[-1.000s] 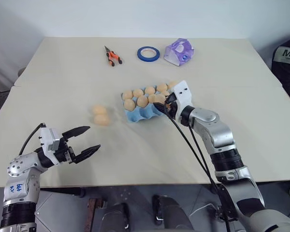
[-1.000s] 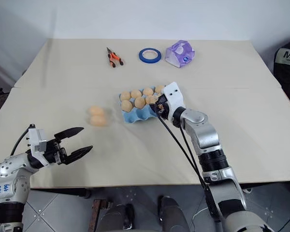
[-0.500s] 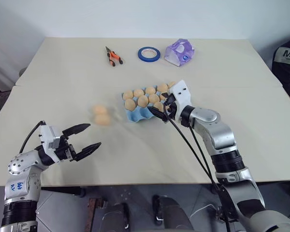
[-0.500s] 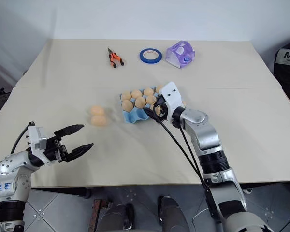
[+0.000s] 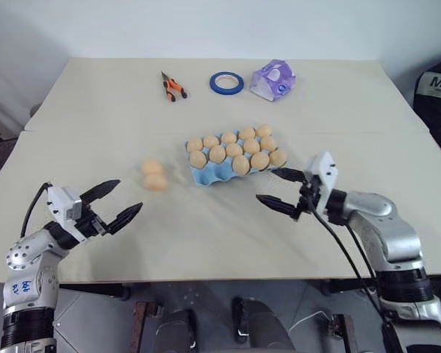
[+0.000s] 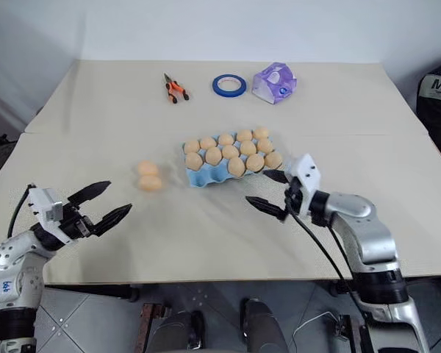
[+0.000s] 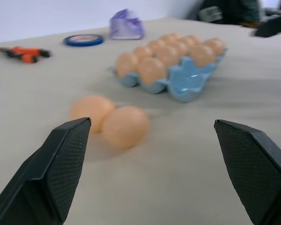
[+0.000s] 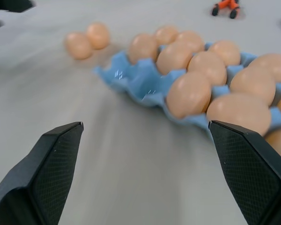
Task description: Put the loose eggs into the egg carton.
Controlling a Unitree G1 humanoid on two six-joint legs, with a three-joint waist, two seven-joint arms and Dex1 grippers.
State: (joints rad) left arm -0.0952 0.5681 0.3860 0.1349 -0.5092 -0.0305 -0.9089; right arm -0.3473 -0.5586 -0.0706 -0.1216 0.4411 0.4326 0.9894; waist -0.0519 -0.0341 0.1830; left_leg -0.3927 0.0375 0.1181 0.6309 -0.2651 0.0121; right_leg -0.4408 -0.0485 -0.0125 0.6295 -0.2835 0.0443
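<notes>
Next, my left gripper closes on the middle of the nearer loose egg (image 5: 156, 182) (image 7: 126, 127), the one nearer the table's front edge.
Two loose eggs (image 5: 153, 167) (image 5: 156, 182), tan-orange, lie touching on the table left of the egg carton (image 5: 206, 176). The carton is a light blue tray holding several eggs, with bare cups at its near left corner. My left gripper (image 5: 128, 195) hovers open near the table's front left, pointing toward the loose eggs (image 7: 125, 125), a short way off. Near the carton's right end my right gripper (image 5: 266, 184) stands open with nothing between its fingers. It faces the carton (image 8: 131, 77).
At the far side of the table lie orange-handled pliers (image 5: 172, 84), a blue tape roll (image 5: 226, 81) and a purple-and-white packet (image 5: 273, 79). A person (image 5: 437, 92) sits at the right edge of the view.
My right gripper opened at the carton's right end and drew back toward the near right, leaving an egg there. The left gripper shifted slightly left.
</notes>
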